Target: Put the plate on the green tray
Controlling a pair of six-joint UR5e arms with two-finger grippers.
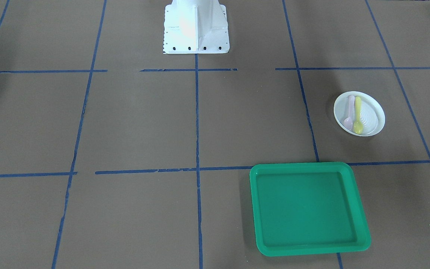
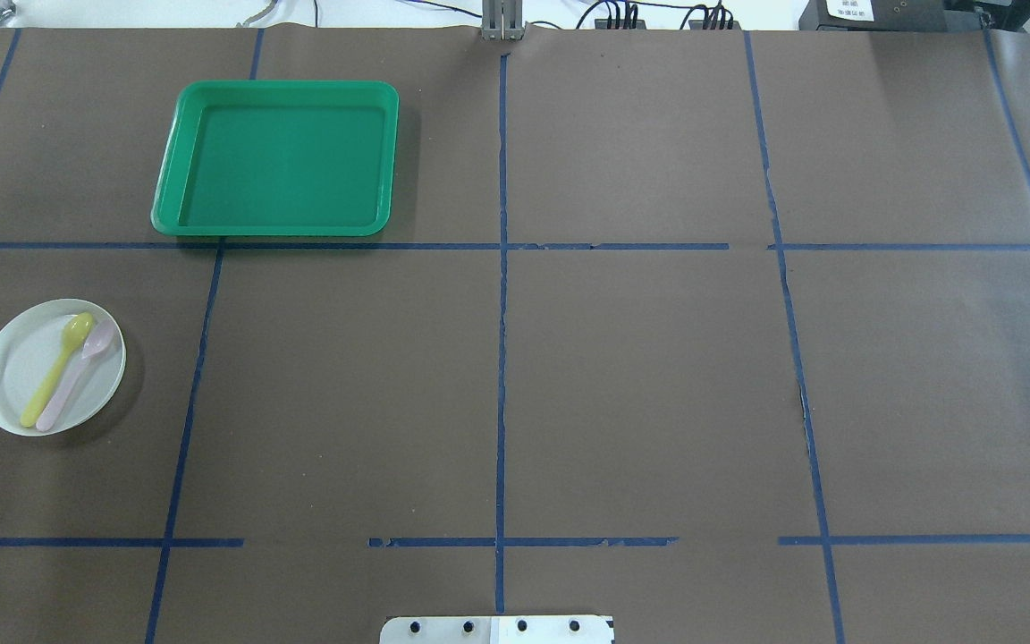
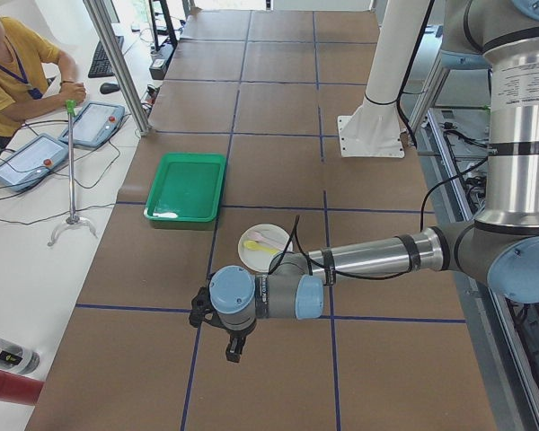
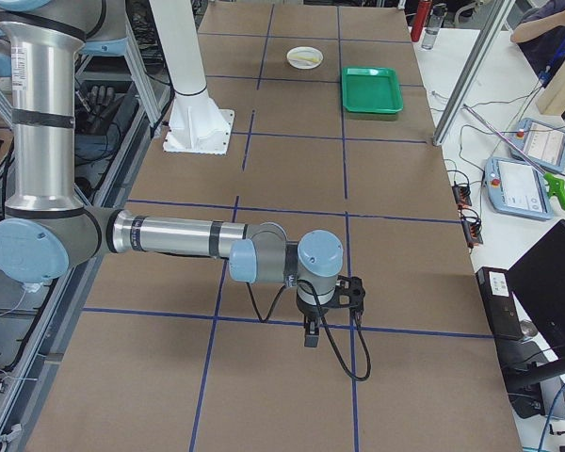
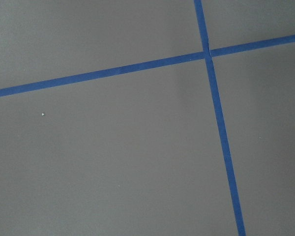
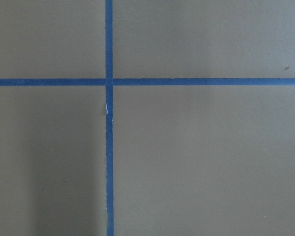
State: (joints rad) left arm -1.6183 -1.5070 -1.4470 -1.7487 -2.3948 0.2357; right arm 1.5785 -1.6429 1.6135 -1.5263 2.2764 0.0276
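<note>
My left gripper moves to the small white plate next and grips the plate's rim [image 1: 384, 117] beside the yellow spoon, opposite the pink spoon.
The small white plate [image 1: 372, 116] lies on the brown table with a pink spoon [image 1: 349, 112] and a yellow spoon [image 1: 357, 116] in it. In the overhead view the plate [image 2: 16, 362] is at the left edge. The green tray [image 1: 306, 207] lies empty and apart from the plate, towards the operators' side; overhead the tray [image 2: 282, 156] is at the back left. My left gripper [image 3: 236, 348] hangs above the table short of the plate [image 3: 268, 238], and my right gripper [image 4: 311, 337] is far from the plate [image 4: 304, 56]. I cannot tell whether either gripper is open or shut. Both wrist views show only table and tape.
The white robot pedestal [image 1: 195, 26] stands at the table's middle on the robot side. Blue tape lines [image 2: 502, 268] grid the table. An operator [image 3: 9, 63] sits beyond the far edge, with teach pendants [image 3: 92, 123] and a metal post [image 3: 117, 63].
</note>
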